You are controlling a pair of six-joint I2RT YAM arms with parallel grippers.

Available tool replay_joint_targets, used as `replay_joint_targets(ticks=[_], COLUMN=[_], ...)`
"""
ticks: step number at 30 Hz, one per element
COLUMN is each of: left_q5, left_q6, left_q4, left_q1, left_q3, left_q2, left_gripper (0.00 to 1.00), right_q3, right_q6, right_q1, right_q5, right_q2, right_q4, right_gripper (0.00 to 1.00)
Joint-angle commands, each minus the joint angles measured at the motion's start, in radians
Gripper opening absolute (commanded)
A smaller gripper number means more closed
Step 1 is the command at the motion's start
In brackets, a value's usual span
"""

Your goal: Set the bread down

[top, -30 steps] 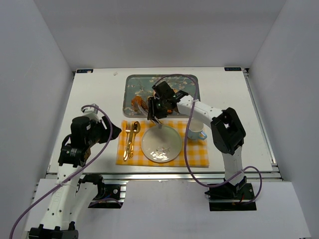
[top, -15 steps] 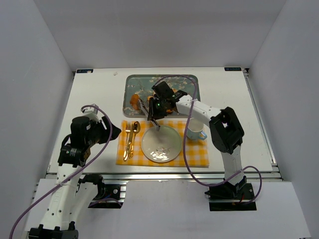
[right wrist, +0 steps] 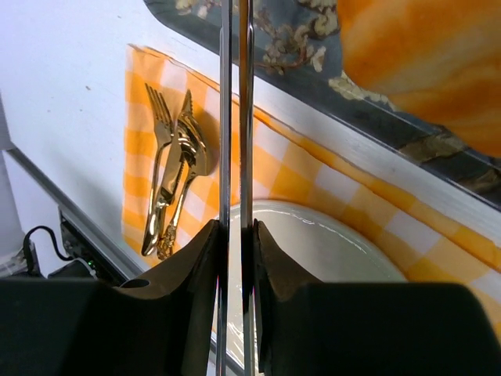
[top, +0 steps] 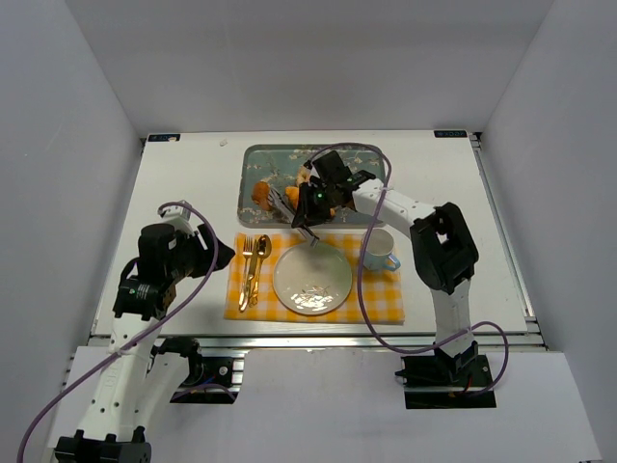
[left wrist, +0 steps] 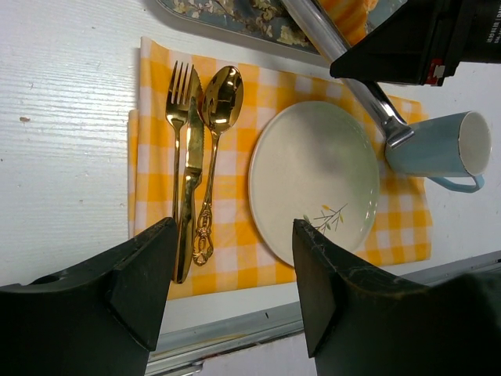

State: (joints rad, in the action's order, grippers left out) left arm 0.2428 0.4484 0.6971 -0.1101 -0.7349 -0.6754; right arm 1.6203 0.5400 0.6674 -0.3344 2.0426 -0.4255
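Observation:
I should release the bread from the tongs in my right gripper onto the white plate (top: 302,271) (right wrist: 274,270), toward the gold spoon.
A small reddish-brown bread (top: 260,194) lies at the left end of the patterned tray (top: 253,159). My right gripper (top: 315,200) (right wrist: 236,235) is shut on metal tongs (top: 294,217) (right wrist: 225,117). Their two arms are squeezed close together between my fingers (right wrist: 184,282). The tong tips point towards the bread; I cannot tell whether they touch it. The hinge end hangs over the far rim of the white plate (top: 313,280) (left wrist: 313,176). The tongs also show in the left wrist view (left wrist: 344,70). My left gripper (top: 217,254) (left wrist: 235,290) is open and empty, left of the placemat.
A yellow checked placemat (top: 386,294) holds the plate, a gold fork, knife and spoon (top: 253,265) (left wrist: 196,149), and a light blue cup (top: 379,253) (left wrist: 438,149). A paler pastry (top: 304,177) and a large golden ridged pastry (right wrist: 427,59) also lie on the tray.
My right gripper has moved a little right and towards the far side with the tongs. A pale pastry behind it now shows. The left arm has not moved.

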Motion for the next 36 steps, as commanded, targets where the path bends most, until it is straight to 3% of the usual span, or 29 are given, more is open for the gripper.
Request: replay_joint_targets(ticks=[1, 23, 36], left_q5=[0.001, -0.002, -0.011], left_q6=[-0.014, -0.008, -0.004], left_q4=[-0.021, -0.002, -0.013], left_q1=[0.004, 0.004, 0.004], left_q3=[-0.043, -0.044, -0.034], left_q2=[-0.003, 0.027, 0.053], left_gripper=[0.70, 0.70, 0.70], right_q3=[-0.003, -0.109, -0.608], right_q6=[-0.031, -0.130, -0.535], right_q1=[-0.005, -0.017, -0.015], right_q5=[-0.072, -0.158, -0.104], right_q2=[-0.076, -0.225, -0.702], right_q4=[0.060, 0.096, 0.097], right_gripper=[0.00, 0.00, 0.00])
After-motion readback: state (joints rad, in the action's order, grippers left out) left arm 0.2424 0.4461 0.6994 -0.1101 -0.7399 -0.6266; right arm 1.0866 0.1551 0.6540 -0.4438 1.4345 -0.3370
